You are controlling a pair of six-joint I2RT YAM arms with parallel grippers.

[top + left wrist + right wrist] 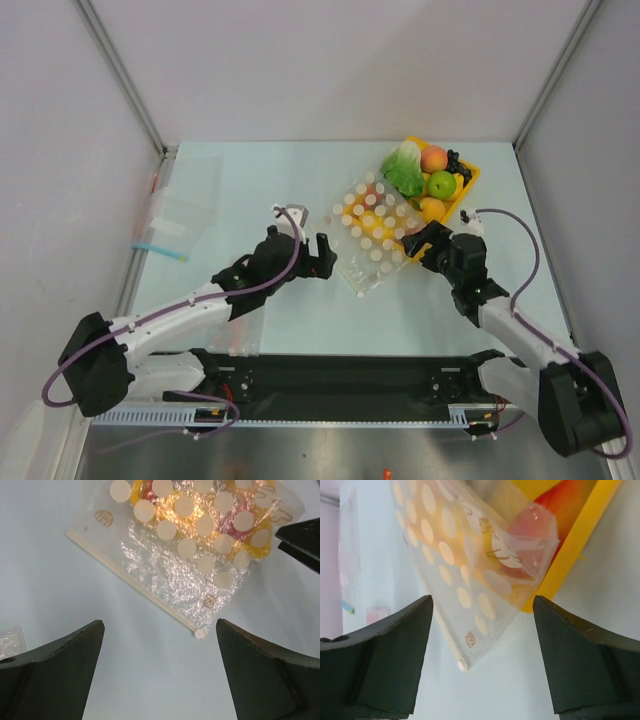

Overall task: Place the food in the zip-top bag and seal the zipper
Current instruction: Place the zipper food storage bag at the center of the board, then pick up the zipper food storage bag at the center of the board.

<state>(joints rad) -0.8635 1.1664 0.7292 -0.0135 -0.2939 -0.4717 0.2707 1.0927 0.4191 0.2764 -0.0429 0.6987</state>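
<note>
Next, I move my right gripper to the zipper (346, 275) (445, 629) of the zip-top bag, at the edge facing my left gripper, and close it there.
The zip-top bag (370, 238), clear with whitish dots, lies mid-table with its far corner against the yellow tray (470, 180). Yellow and red food (235, 525) shows through its film. The zipper (135, 584) runs along its near edge, also visible as the zipper (447, 640) in the right wrist view. Lettuce (404, 168), a peach (434, 158) and a green apple (441, 184) sit in the tray. My left gripper (315, 255) is open just left of the bag, touching nothing. My right gripper (420, 240) is open at the bag's right corner, holding nothing.
A flat clear bag (180, 205) with a blue strip (160, 248) lies at the far left. Another crinkly clear bag (240, 330) lies under the left arm. Dark grapes (457, 160) and a yellow fruit (432, 207) are in the tray. Walls close in on three sides.
</note>
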